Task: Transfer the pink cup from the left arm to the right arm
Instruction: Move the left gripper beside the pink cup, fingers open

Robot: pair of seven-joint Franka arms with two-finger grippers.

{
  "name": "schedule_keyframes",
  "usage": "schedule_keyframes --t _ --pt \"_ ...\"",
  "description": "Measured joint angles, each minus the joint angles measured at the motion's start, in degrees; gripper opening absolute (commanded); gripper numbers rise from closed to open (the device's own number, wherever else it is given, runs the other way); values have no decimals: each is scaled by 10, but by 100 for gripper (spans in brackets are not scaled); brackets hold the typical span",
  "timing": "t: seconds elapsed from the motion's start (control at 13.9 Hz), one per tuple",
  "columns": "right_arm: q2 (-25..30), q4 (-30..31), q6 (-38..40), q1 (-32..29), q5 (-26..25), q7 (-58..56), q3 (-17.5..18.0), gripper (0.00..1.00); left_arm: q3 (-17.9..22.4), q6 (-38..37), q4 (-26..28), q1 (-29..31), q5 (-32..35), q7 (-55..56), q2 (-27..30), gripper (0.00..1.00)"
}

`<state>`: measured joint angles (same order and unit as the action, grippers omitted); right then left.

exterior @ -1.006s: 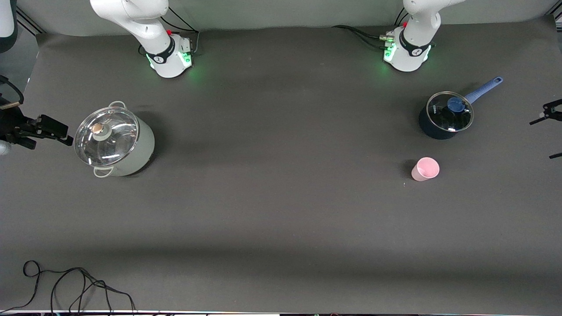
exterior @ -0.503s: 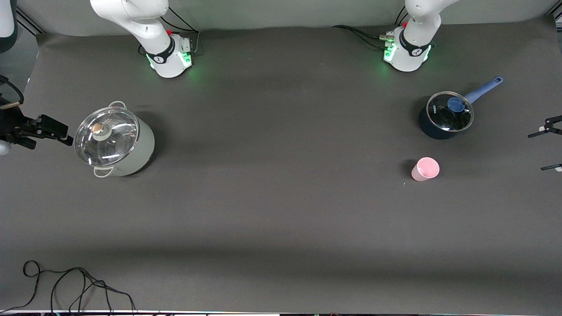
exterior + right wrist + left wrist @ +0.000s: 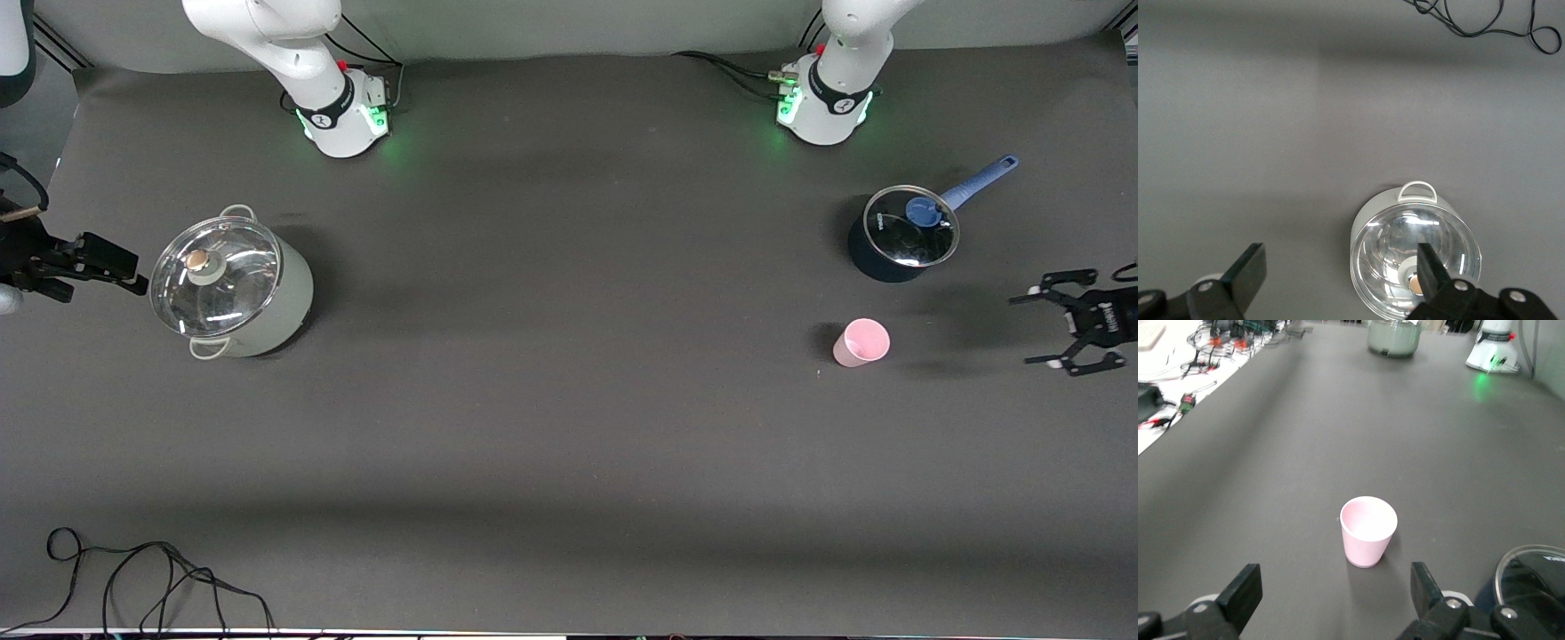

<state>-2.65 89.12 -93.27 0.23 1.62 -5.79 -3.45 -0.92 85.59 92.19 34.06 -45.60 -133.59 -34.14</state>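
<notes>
My left gripper will grip the pink cup's body (image 3: 847, 354) (image 3: 1365, 551) next, below the cup's rim, and the cup should stay upright.
The pink cup (image 3: 861, 342) stands upright on the dark table, nearer to the front camera than the blue saucepan. My left gripper (image 3: 1027, 331) is open and empty, low over the table at the left arm's end, apart from the cup. In the left wrist view the cup (image 3: 1367, 532) stands ahead of the open left gripper (image 3: 1335, 593), not between its fingers. My right gripper (image 3: 133, 272) is open and empty beside the grey pot at the right arm's end. The right gripper (image 3: 1338, 267) also shows open in the right wrist view.
A blue saucepan (image 3: 901, 233) with glass lid and long handle stands near the left arm's base. A grey pot (image 3: 233, 286) with glass lid stands at the right arm's end; it shows in the right wrist view (image 3: 1415, 263). A black cable (image 3: 151, 569) lies at the front corner.
My left gripper has come down toward the table with its fingers still open. The right arm and the cup have not moved.
</notes>
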Motion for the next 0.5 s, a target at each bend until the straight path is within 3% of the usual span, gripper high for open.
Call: schedule_keyframes --t 0.5 --pt "0 0 0 0 0 0 0 100 -1 -30 -5 11 -29 -163 -107 99"
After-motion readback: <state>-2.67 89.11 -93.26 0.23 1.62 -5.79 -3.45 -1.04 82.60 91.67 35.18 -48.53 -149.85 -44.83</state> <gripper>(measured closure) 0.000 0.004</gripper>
